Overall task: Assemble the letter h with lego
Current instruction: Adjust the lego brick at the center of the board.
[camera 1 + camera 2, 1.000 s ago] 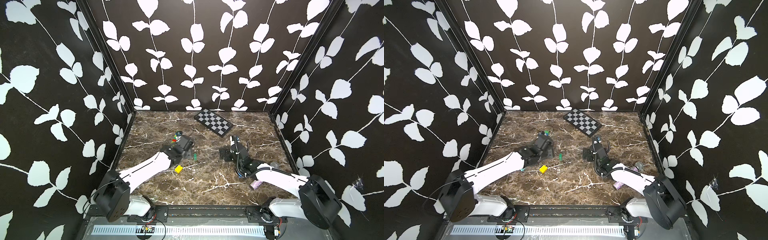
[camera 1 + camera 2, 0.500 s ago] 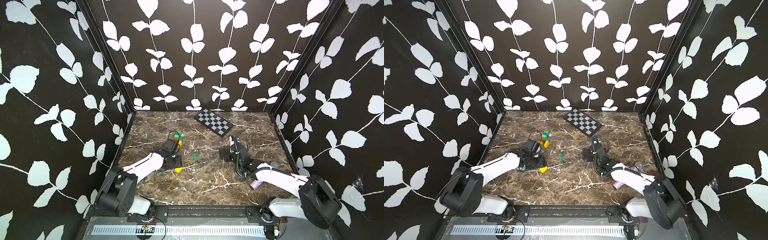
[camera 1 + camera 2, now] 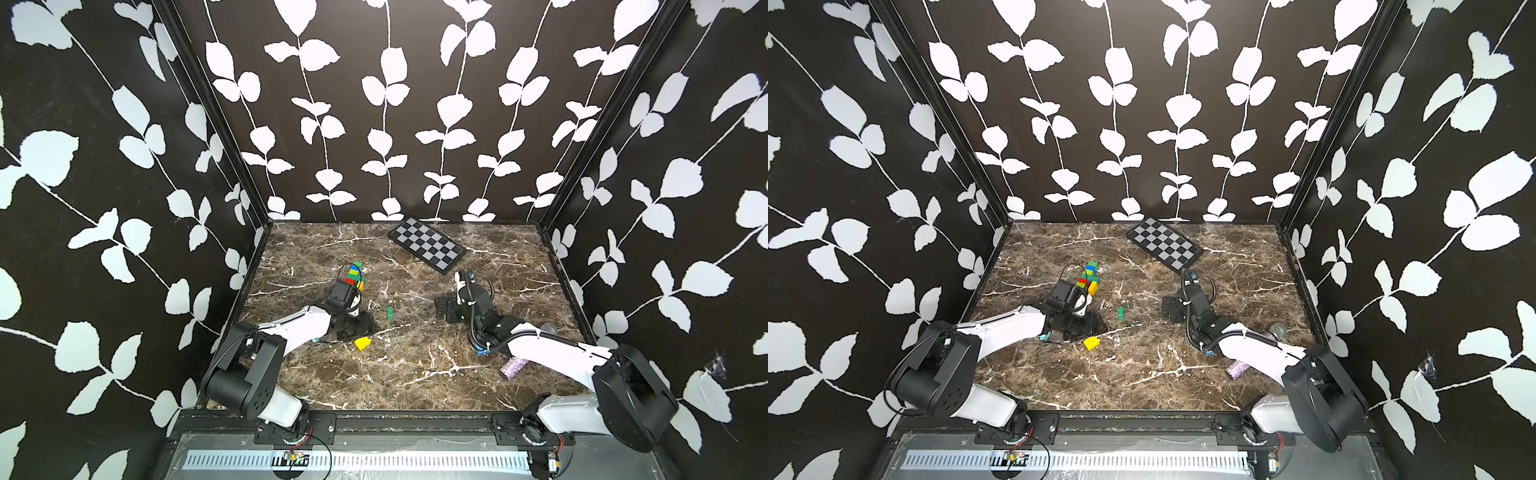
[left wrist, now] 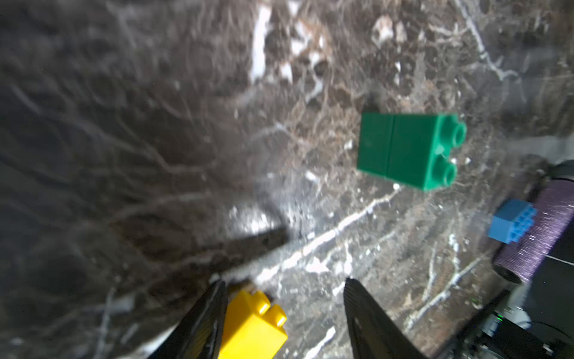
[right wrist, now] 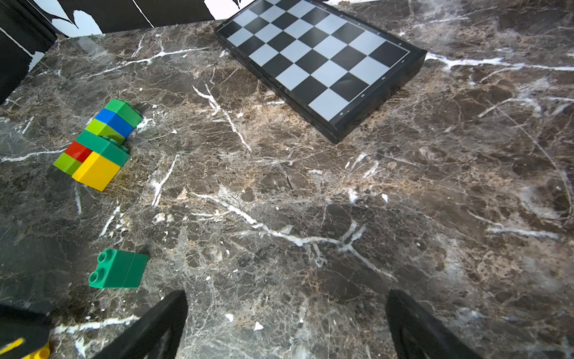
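Note:
I need to move my right gripper to the loose yellow brick near my left gripper and close it on the brick's plain end [image 3: 362,345], opposite its studs.
The lego lies on the left half of the marble table. A joined stack [image 3: 356,275] [image 5: 96,143] of green, blue, lime, red and yellow bricks rests on its side. A loose dark green brick [image 3: 390,314] [image 4: 407,149] lies in the middle. A loose yellow brick [image 3: 362,343] [image 4: 253,326] sits between the jaws of my left gripper [image 3: 360,330] [image 4: 283,283]. The jaws are open: the brick touches one finger and a wide gap separates it from the other. My right gripper [image 3: 442,307] [image 5: 285,314] hovers open and empty right of the green brick.
A black-and-grey checkered board [image 3: 426,245] [image 5: 320,59] lies at the back centre. A glittery purple cylinder [image 3: 514,368] [image 4: 540,230] lies by the right arm, with a small blue brick [image 4: 512,225] next to it. Patterned walls close in three sides.
My left gripper drew back from the joined stack toward the front and settled low around the yellow brick. The stack now lies uncovered. The right arm shifted slightly to the left.

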Controlling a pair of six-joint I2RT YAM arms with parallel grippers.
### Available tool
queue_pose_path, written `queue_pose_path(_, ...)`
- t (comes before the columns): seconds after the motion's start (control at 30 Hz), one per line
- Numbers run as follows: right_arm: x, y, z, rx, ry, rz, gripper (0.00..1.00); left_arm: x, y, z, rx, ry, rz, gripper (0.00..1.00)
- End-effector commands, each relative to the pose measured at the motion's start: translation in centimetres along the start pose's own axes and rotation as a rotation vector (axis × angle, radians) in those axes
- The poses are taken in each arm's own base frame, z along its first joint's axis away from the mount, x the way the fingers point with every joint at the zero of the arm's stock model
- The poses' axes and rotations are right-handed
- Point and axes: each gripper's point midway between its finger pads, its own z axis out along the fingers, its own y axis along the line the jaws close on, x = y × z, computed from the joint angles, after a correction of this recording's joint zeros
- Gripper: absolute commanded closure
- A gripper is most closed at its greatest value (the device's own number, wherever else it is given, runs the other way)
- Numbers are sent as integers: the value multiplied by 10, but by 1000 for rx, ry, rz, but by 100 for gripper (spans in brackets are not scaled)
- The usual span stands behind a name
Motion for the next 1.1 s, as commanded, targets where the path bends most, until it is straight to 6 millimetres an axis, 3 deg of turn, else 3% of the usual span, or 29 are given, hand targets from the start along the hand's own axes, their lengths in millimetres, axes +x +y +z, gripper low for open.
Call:
queue_pose_path(0.0,-13,8,1,-17,-22,22,1,33,10,-1,-12,72,-87,37)
queue_pose_path(0.2,-7,20,7,-40,22,1,4,39,5,-9,37,27,-118,37)
queue_pose_path(0.3,-2,35,8,-38,59,-44,8,36,-8,-9,127,12,-139,37)
queue_pose_path(0.47,11,79,-9,-14,117,-117,12,18,-12,-30,81,-76,-79,34)
queue_pose_path(0.63,57,144,-24,-86,189,-115,14,-14,15,-72,-137,-253,-44,23)
queue_pose_path(0.77,93,199,-29,-147,231,-190,16,-38,38,-90,-213,-368,-92,16)
queue_pose_path(0.87,107,225,-29,-142,235,-249,16,-51,47,-94,-232,-401,-89,15)
queue_pose_path(1.07,128,247,-16,-123,289,-218,17,-57,52,-93,-242,-420,-58,12)
